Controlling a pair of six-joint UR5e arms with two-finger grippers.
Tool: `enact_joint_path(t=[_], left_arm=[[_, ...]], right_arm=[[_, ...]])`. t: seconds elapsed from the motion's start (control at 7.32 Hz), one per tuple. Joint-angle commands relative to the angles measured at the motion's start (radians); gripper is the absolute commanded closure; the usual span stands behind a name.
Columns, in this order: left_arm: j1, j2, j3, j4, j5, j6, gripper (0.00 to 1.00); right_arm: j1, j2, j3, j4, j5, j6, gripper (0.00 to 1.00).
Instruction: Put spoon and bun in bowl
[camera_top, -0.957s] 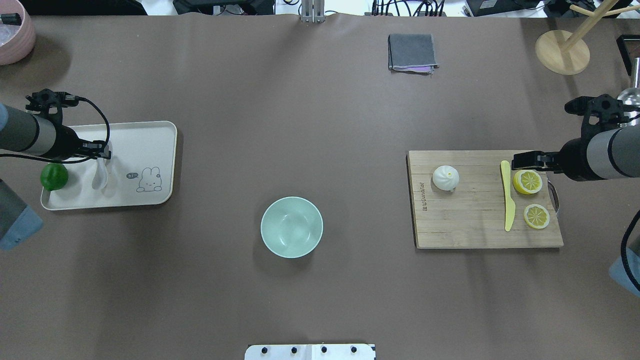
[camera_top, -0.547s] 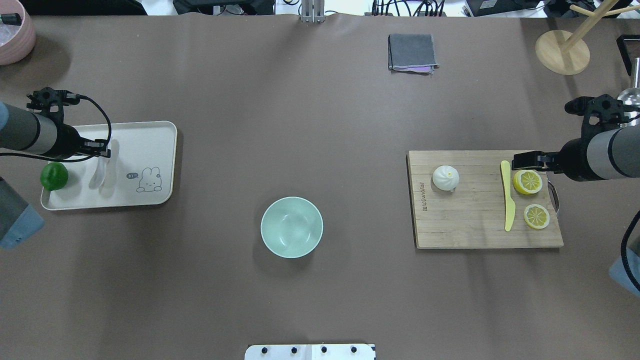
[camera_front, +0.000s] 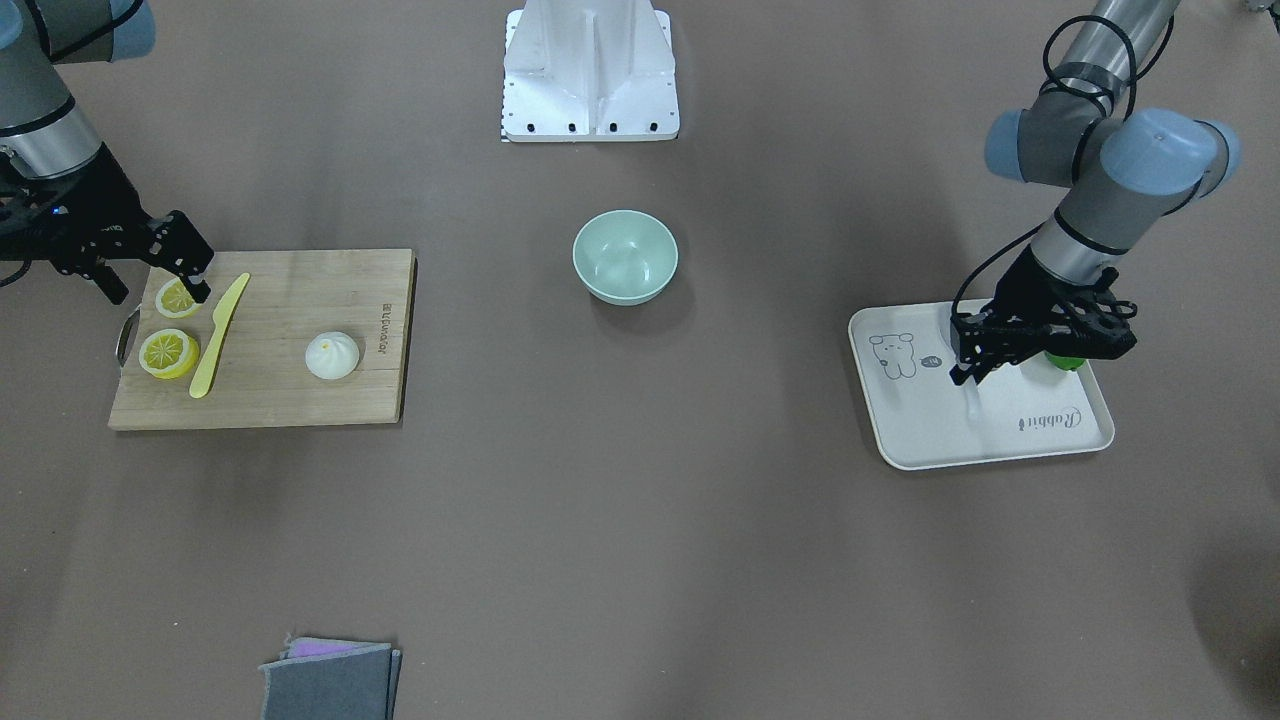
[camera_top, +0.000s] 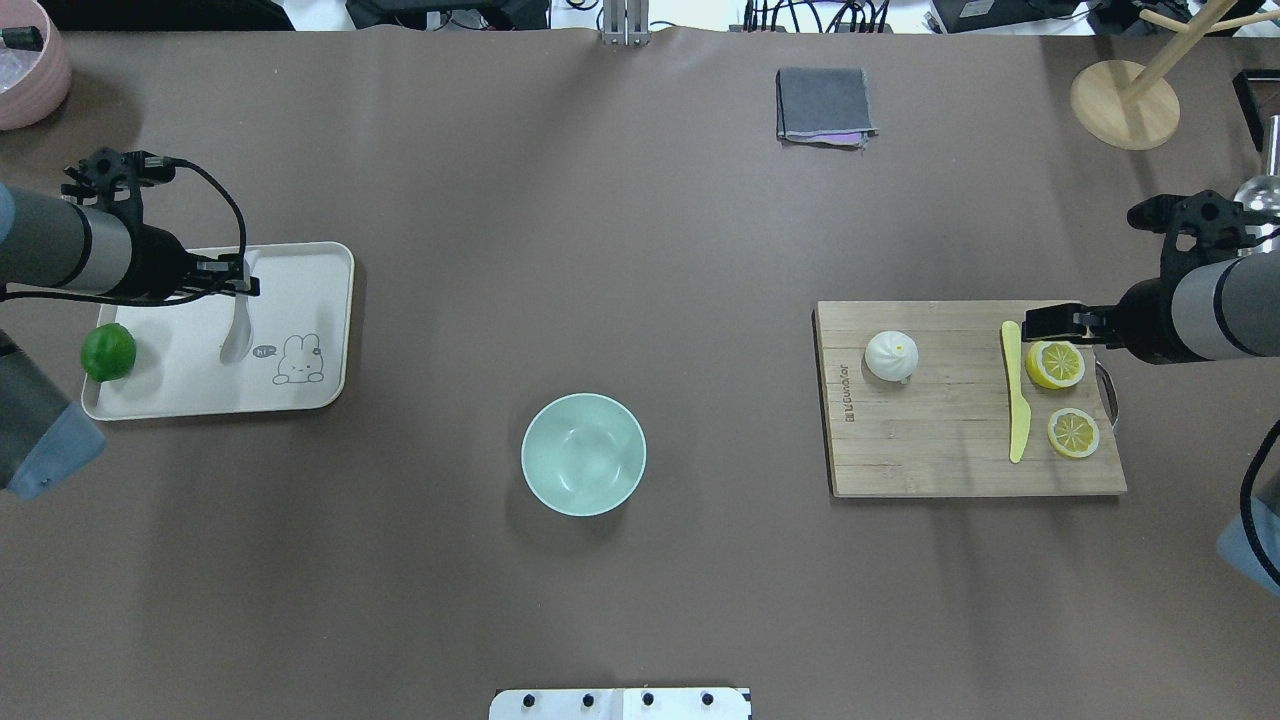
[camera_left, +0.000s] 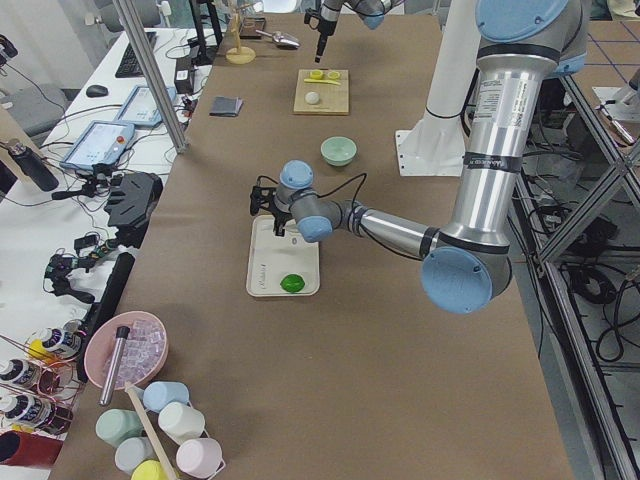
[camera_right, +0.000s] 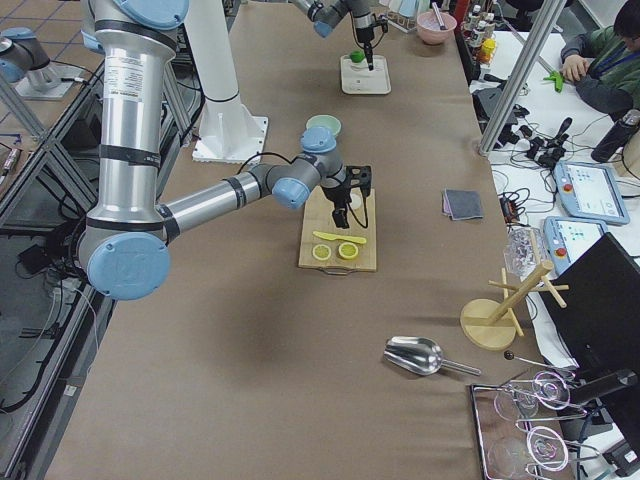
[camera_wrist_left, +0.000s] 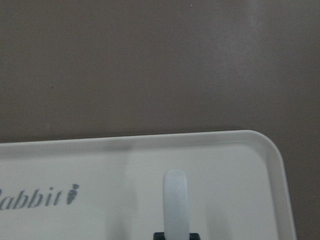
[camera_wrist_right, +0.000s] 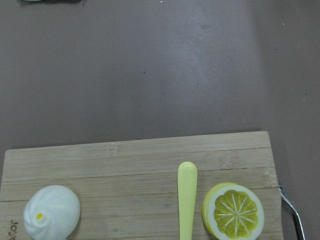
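Note:
Next, I let go of the white spoon with my left gripper inside the empty mint-green bowl (camera_front: 626, 257) at the middle of the table.
My left gripper (camera_top: 243, 287) is shut on the handle of the white spoon (camera_top: 236, 335). The spoon hangs scoop-down just above the white rabbit tray (camera_top: 300, 290). In the left wrist view the handle end (camera_wrist_left: 176, 200) sticks out between the fingertips. The mint-green bowl (camera_top: 583, 455) stands empty at the table's middle. The white bun (camera_top: 891, 355) sits on the wooden cutting board (camera_top: 950, 450), and also shows in the right wrist view (camera_wrist_right: 51, 212). My right gripper (camera_top: 1040, 320) is open and empty above the board's far right part, well right of the bun.
A green lime (camera_top: 108, 352) lies on the tray's left end. A yellow knife (camera_top: 1017, 405) and two lemon slices (camera_top: 1055, 363) lie on the board under the right gripper. A grey cloth (camera_top: 824, 105) and a wooden stand (camera_top: 1125, 103) are at the back.
My left gripper has lifted the spoon off the tray and moved it to the right and slightly back. The right arm has not moved.

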Motion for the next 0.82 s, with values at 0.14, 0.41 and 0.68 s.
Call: enact_joint_path(t=[0.14, 0.41, 0.68], left_arm=[[0.216, -0.055, -0.132, 0.012, 0.176, -0.297, 1.00], [0.331, -0.231, -0.154, 0.184, 0.288, -0.447, 1.00], [0.441, -0.381, -0.149, 0.360, 0.399, -0.547, 1.00]], right_arm=[[-0.070, 0.026, 0.001, -0.001, -0.077, 0.119, 0.03], [-0.096, 0.037, 0.009, -0.016, -0.090, 0.138, 0.03], [-0.110, 0.041, 0.015, -0.016, -0.091, 0.149, 0.03]])
